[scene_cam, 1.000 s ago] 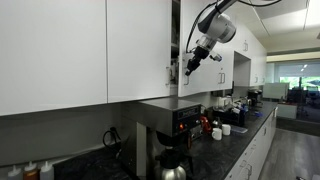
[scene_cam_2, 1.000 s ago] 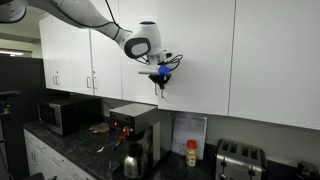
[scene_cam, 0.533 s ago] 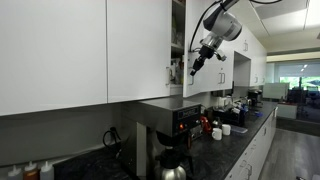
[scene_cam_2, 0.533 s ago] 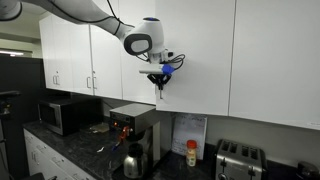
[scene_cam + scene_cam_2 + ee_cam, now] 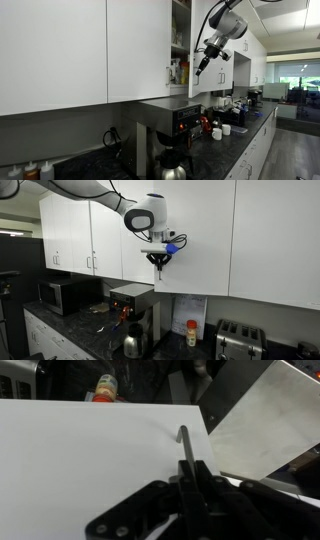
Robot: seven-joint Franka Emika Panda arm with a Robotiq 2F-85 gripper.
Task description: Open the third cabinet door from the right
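Note:
My gripper needs to release the door handle once the door is swung wide, and it will do so in front of the next shut cabinet doors [image 5: 229, 70].
The white upper cabinet door [image 5: 198, 30] stands partly open, with shelves and bottles [image 5: 176, 72] showing in the gap behind it. My gripper [image 5: 203, 68] is at the door's lower edge and is shut on its thin metal handle [image 5: 182, 442]. In an exterior view the gripper [image 5: 160, 263] hangs at the lower left corner of the door [image 5: 200, 230]. In the wrist view the white door face [image 5: 90, 455] fills the left side. The black fingers [image 5: 194, 472] close round the handle's upper end.
More shut white cabinet doors [image 5: 70, 235] run along the wall. Below are a coffee machine [image 5: 133, 310], a microwave [image 5: 62, 295], a toaster [image 5: 236, 340] and a dark countertop [image 5: 235, 140] with cups and bottles. A jar [image 5: 105, 385] stands on the countertop.
The door has swung further open, and more of the shelf and its bottles shows. My gripper moved outward from the wall with the handle, still shut on it.

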